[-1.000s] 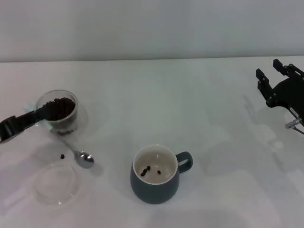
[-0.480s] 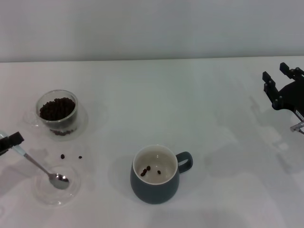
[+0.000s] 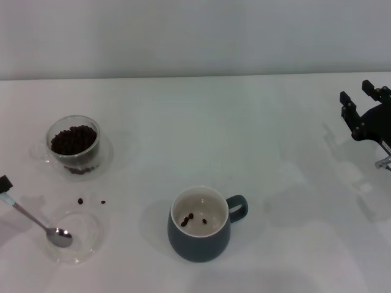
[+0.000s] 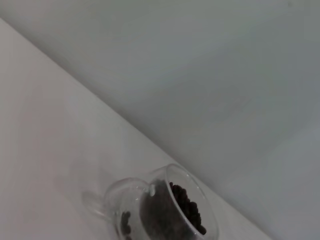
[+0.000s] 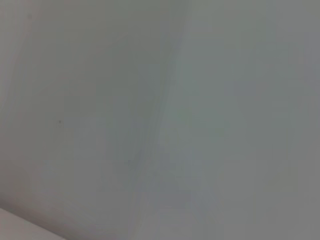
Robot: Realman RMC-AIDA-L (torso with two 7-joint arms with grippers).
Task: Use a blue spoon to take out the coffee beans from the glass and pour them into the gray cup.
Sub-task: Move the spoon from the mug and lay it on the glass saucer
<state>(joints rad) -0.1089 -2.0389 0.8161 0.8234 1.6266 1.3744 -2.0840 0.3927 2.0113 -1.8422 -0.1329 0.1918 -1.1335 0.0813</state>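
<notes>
The blue spoon will go down across the flat clear dish (image 3: 66, 227) from my left gripper, with the spoon's bowl toward the gray cup.
The glass (image 3: 74, 141) stands at the left with a heap of coffee beans (image 3: 73, 139) inside; it also shows in the left wrist view as the glass (image 4: 170, 215). At the far left edge, only the black tip of my left gripper (image 3: 5, 183) shows, shut on the pale handle of the spoon (image 3: 36, 223). The spoon slants down with its metal bowl over a flat clear dish (image 3: 82, 250). The gray cup (image 3: 200, 241) stands front centre with three beans (image 3: 194, 218) in it. My right gripper (image 3: 366, 113) hangs open at the far right, away from everything.
Two loose beans (image 3: 80, 200) lie on the white table (image 3: 244, 134) between the glass and the dish. The cup's handle (image 3: 239, 207) points right. A pale wall rises behind the table's far edge.
My left gripper drew back left and toward the front with the spoon. The spoon's bowl went from beside the glass to over the flat dish. A second loose bean appeared. The right gripper drifted slightly right.
</notes>
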